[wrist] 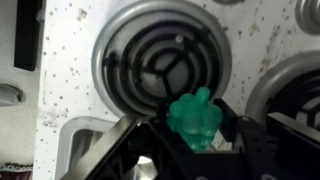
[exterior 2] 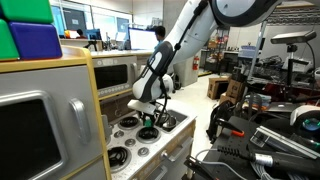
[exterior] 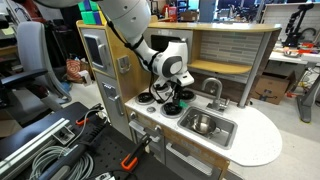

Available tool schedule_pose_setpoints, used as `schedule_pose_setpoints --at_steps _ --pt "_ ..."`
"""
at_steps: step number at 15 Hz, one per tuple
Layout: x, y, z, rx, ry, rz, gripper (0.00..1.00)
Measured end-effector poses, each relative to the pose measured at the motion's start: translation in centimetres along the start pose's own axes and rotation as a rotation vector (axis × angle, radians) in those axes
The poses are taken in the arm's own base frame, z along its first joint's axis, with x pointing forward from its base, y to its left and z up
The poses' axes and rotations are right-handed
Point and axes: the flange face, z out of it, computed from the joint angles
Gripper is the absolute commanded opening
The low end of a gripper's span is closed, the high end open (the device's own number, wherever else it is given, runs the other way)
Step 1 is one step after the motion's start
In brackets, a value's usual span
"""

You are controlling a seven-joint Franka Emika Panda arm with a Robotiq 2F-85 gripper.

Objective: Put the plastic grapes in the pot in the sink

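Note:
Next, I carry the plastic grapes across from the stove to the sink and then let go of them in the silver pot (exterior: 205,128), close to the middle of the pot.
The plastic grapes (wrist: 195,118), a small bright green lump, sit between my gripper's (wrist: 197,138) black fingers, which are shut on them. In the wrist view they hang just over the front edge of a black round burner (wrist: 162,65). In both exterior views my gripper (exterior: 172,100) (exterior 2: 148,116) is low over the stove burners, left of the sink (exterior: 228,134). The grapes show as a green speck (exterior 2: 148,121) at the fingertips. The shiny silver pot (exterior: 203,123) stands inside the sink basin, apart from my gripper.
A curved grey faucet (exterior: 213,88) rises behind the sink. A second burner (wrist: 295,85) lies to the right in the wrist view. The wooden back wall and shelf (exterior: 235,45) stand behind the counter. The toy oven cabinet (exterior 2: 45,120) is beside the stove.

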Motion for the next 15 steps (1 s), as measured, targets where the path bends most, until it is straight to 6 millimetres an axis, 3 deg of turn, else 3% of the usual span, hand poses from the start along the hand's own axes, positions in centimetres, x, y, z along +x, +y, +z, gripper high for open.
schedule_pose_setpoints --at_steps 4,7,11,15 --pt "5.5 3.7 -1.5 0.048 0.036 0.16 0.25" --pt "8.4 5.5 -2.0 0.035 0.044 0.262 0.25" --pt "10.5 6.3 -1.6 -0.017 0.046 0.401 0.25" --pt "10.8 5.9 0.4 -0.088 0.028 0.499 0.25"
